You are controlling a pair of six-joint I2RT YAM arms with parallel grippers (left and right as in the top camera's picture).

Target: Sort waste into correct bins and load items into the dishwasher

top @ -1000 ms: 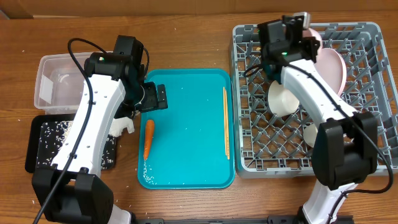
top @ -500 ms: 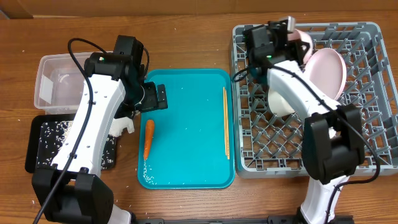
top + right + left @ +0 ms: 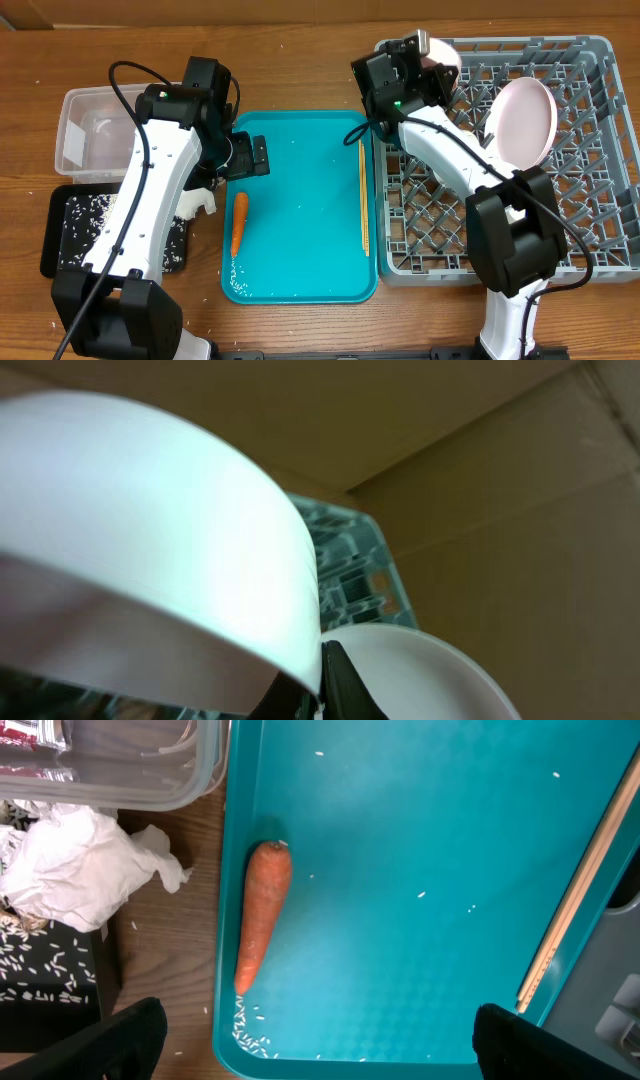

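Observation:
My right gripper will let go of the pink bowl in the grey dish rack's back corner (image 3: pixel 429 75), closest to the teal tray. The pink bowl is now held over the rack.
An orange carrot (image 3: pixel 238 222) (image 3: pixel 262 910) lies on the left of the teal tray (image 3: pixel 300 200), with rice grains (image 3: pixel 237 285) (image 3: pixel 250 1032) below it. My left gripper (image 3: pixel 245 157) (image 3: pixel 320 1055) hangs open and empty above the carrot. A crumpled white napkin (image 3: pixel 70 870) lies on the black tray's edge beside the clear tub (image 3: pixel 95 130) (image 3: pixel 120 765), which holds a red wrapper (image 3: pixel 30 730). The black tray (image 3: pixel 70 235) holds rice. My right gripper (image 3: pixel 415 65) (image 3: pixel 322 685) is shut on the rim of a pink bowl (image 3: pixel 442 50) (image 3: pixel 150 530) over the back left corner of the grey dish rack (image 3: pixel 590 230).
A pale pink plate (image 3: pixel 527 118) (image 3: pixel 430 670) stands upright among the rack's pegs. Wooden chopsticks (image 3: pixel 363 195) (image 3: pixel 580 890) lie along the teal tray's right edge. The rack touches the tray's right side. The tub and black tray sit at the far left.
My right arm has swung left along the back of the rack with the bowl, from near the pink plate to the back left corner. The left arm and carrot have not moved.

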